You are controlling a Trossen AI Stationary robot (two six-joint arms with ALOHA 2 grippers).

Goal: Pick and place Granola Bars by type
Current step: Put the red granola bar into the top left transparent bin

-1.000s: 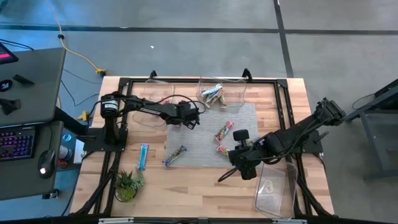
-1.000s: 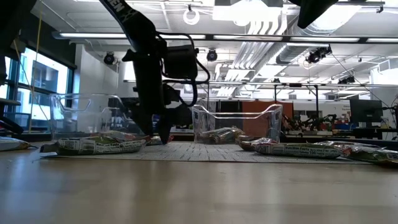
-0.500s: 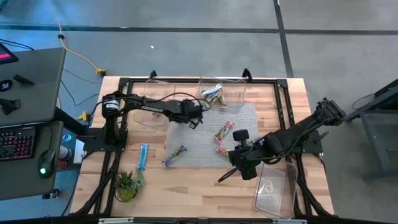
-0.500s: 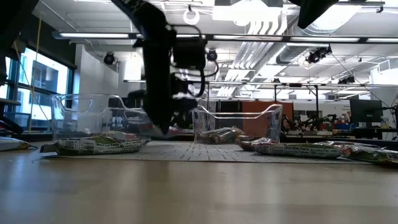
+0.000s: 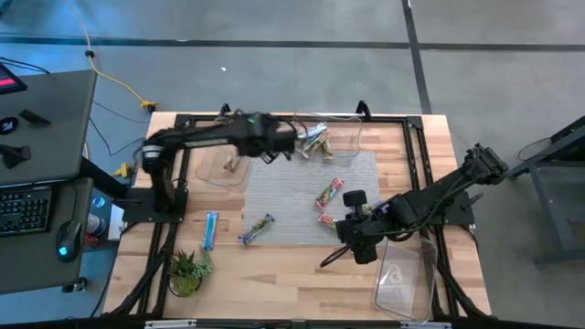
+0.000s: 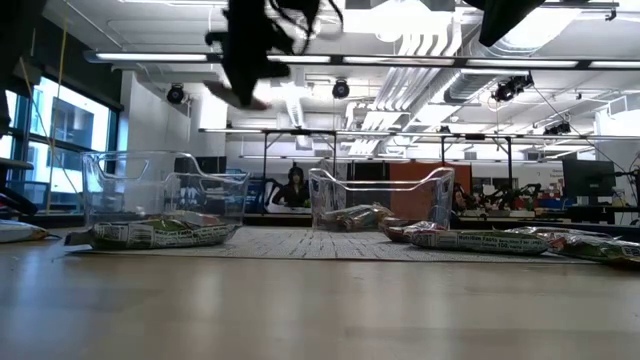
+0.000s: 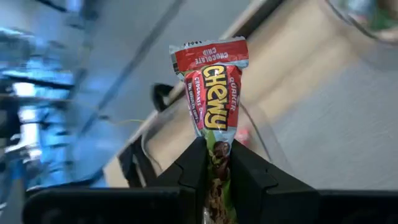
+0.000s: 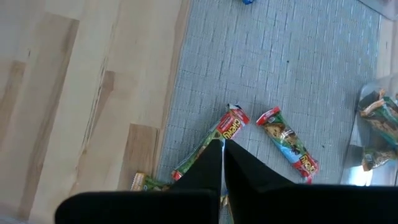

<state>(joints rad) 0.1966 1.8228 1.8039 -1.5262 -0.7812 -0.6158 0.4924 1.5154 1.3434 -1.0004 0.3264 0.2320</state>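
Note:
My left gripper is holding the red-and-white granola bar. It will let go of it in the clear bin (image 5: 226, 172), beside the other red granola bar.
My left gripper (image 7: 216, 163) hangs high over the table near the left clear bin (image 5: 208, 169) and is shut on a red-and-white granola bar (image 7: 210, 87). It also shows at the top of the low view as my left gripper (image 6: 250, 80). Another red bar (image 5: 233, 163) shows within the left bin's outline. Green-tan bars (image 5: 313, 137) lie in the middle bin. Two red bars (image 5: 329, 192) lie flat on the grey mat (image 5: 292, 196). My right gripper (image 5: 345, 226) is shut, holds nothing and hovers above the mat's near right part. My left gripper pinches one end of the bar (image 7: 215, 144) between its two fingers. The rest of the bar sticks out beyond the fingertips, in line with them, its printed face toward the wrist camera. The bar is lifted clear of the mat and the bins.
A blue-and-silver bar (image 5: 259, 228) lies on the mat's near left corner, and a blue bar (image 5: 211, 228) lies on the wood beside it. A potted plant (image 5: 187, 270) stands near left. A clear bin (image 5: 407, 279) stands near right. A black frame (image 5: 183, 123) borders the table.
My left gripper has taken hold of a red bar on the mat. It has risen steeply with the bar and gone toward the far side, but is not yet over the left bin. The bar now hangs clear of the mat.

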